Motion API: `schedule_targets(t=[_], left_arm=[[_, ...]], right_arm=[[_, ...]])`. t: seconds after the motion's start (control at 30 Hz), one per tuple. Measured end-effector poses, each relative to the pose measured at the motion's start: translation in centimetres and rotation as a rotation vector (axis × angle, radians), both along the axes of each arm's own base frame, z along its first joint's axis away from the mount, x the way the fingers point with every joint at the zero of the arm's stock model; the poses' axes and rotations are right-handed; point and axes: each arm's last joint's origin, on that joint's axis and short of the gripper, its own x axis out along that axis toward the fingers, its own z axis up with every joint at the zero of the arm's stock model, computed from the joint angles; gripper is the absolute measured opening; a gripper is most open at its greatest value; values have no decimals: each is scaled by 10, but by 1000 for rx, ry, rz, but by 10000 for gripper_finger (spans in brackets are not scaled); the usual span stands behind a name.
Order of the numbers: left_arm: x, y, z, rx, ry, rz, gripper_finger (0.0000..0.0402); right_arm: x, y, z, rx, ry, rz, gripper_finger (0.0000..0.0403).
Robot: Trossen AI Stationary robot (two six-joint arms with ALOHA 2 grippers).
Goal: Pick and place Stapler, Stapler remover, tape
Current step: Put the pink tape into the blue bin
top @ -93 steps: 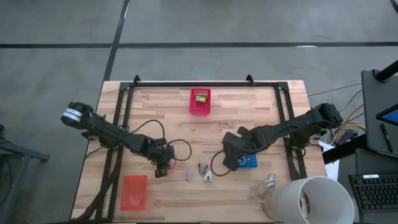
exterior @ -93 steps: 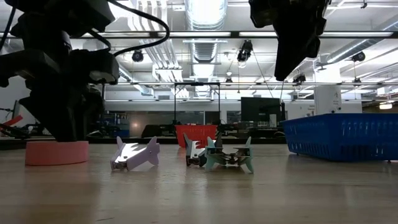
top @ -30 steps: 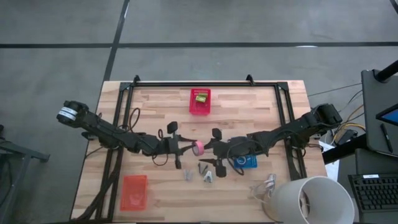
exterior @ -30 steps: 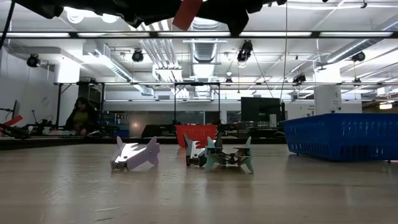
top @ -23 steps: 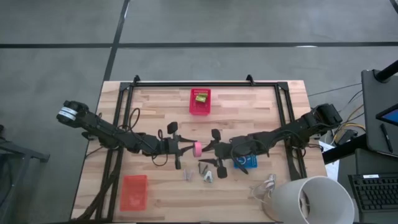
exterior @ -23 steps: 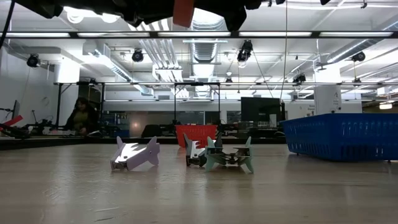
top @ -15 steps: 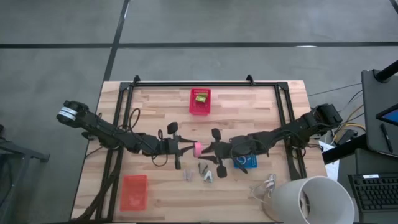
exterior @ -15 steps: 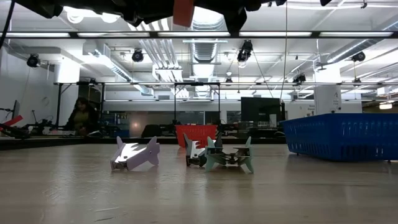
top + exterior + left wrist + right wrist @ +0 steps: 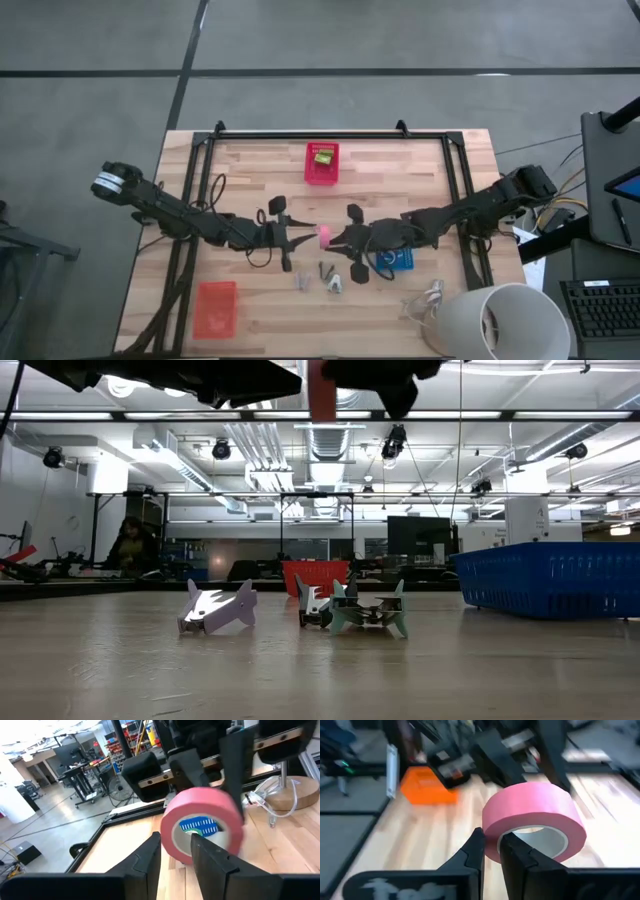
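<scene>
I should open my right gripper to let the red-pink tape roll go inside the near end of the blue bin (image 9: 391,258).
The red-pink tape roll (image 9: 324,236) hangs in the air above the table's middle, between my two grippers. My right gripper (image 9: 338,239) comes at it from the table's right and is shut on it. My left gripper (image 9: 303,237) stands open just to the roll's left; in the left wrist view its fingertips (image 9: 175,842) sit on either side of the roll's (image 9: 202,827) lower rim. The yellow-green stapler (image 9: 322,157) lies in a red bin (image 9: 321,175) at the far middle. Several staple removers (image 9: 325,278) rest on the table under the grippers. I cannot make out the green tape roll. My right gripper pinches the roll's wall at the rim nearest it (image 9: 492,837), with one finger (image 9: 475,847) outside and the other (image 9: 515,852) inside the hollow. The fingers reach in level from the table's right. The roll is lifted clear, on edge, its hollow facing my left gripper.
A blue bin (image 9: 400,261) sits partly under my right arm. An orange bin (image 9: 215,308) stands at the near left. A white lamp shade (image 9: 500,320) and its cable (image 9: 425,300) fill the near right corner. A black frame (image 9: 310,135) borders the far and side edges.
The tape roll has passed from my left gripper to my right. My right gripper closed in on the roll from the right, then drew back a little toward the table's right edge, carrying the roll clear of my left fingers. My left arm has stayed nearly still.
</scene>
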Motion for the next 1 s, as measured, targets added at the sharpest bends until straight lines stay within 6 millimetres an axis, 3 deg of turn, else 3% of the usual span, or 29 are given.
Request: schedule_targets(t=[0.2, 0.5, 1.0], left_arm=[[0, 0, -2, -6, 13, -1, 108], [0, 0, -2, -58, 12, -2, 104], [0, 0, -2, -68, 9, -2, 106]], right_arm=[[-17, -5, 10, 107, 167, -83, 34], [-51, -9, 18, 341, 643, -280, 34], [-57, -4, -21, 457, 1028, -351, 34]])
